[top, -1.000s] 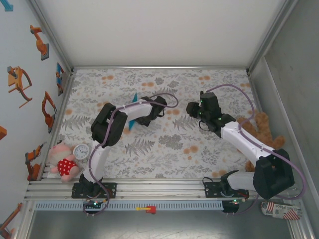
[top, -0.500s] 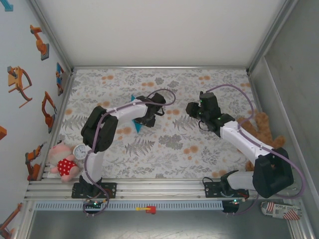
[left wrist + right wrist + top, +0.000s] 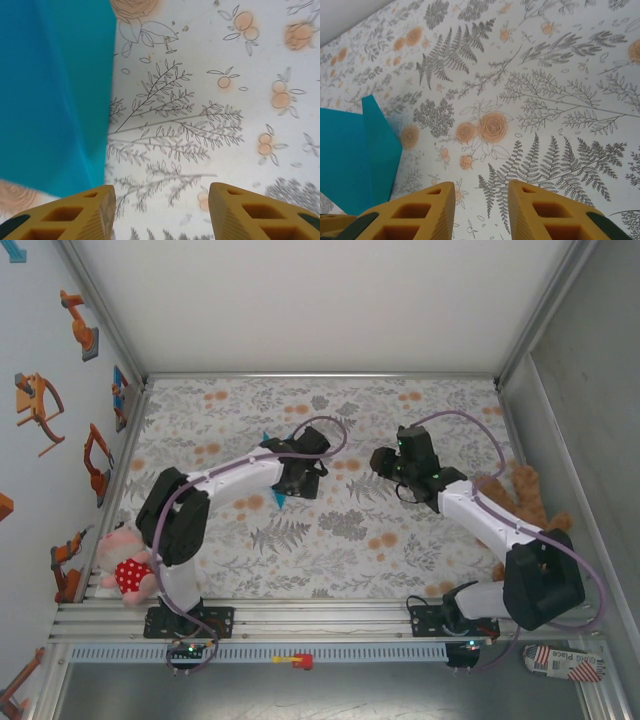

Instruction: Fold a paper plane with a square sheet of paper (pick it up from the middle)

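Left fingers straddle cloth beside the turquoise sheet; they should turn, pinch the sheet's raised edge (image 3: 80,145) and pull it toward my right gripper.
The turquoise sheet of paper (image 3: 281,500), folded, lies on the floral cloth. My left arm covers most of it, leaving two corners showing, so I cannot tell whether it has the paper plane's shape. In the left wrist view the paper (image 3: 55,90) fills the left side. My left gripper (image 3: 162,192) is open beside its edge, with bare cloth between the fingers. From above, the left gripper (image 3: 300,478) hangs over the paper. The right gripper (image 3: 385,462) is a little to the right. In its wrist view, the right gripper (image 3: 481,187) is open over cloth, and the paper (image 3: 355,155) shows a folded flap at left.
A pink plush doll (image 3: 128,575) sits at the near left by the left arm's base. A brown teddy bear (image 3: 522,495) lies against the right wall behind the right arm. White walls close the table on three sides. An aluminium rail (image 3: 320,620) runs along the front.
The left gripper has opened and let go of the paper, which still lies under the forearm. The left arm has stretched out higher. The right arm has hardly moved.
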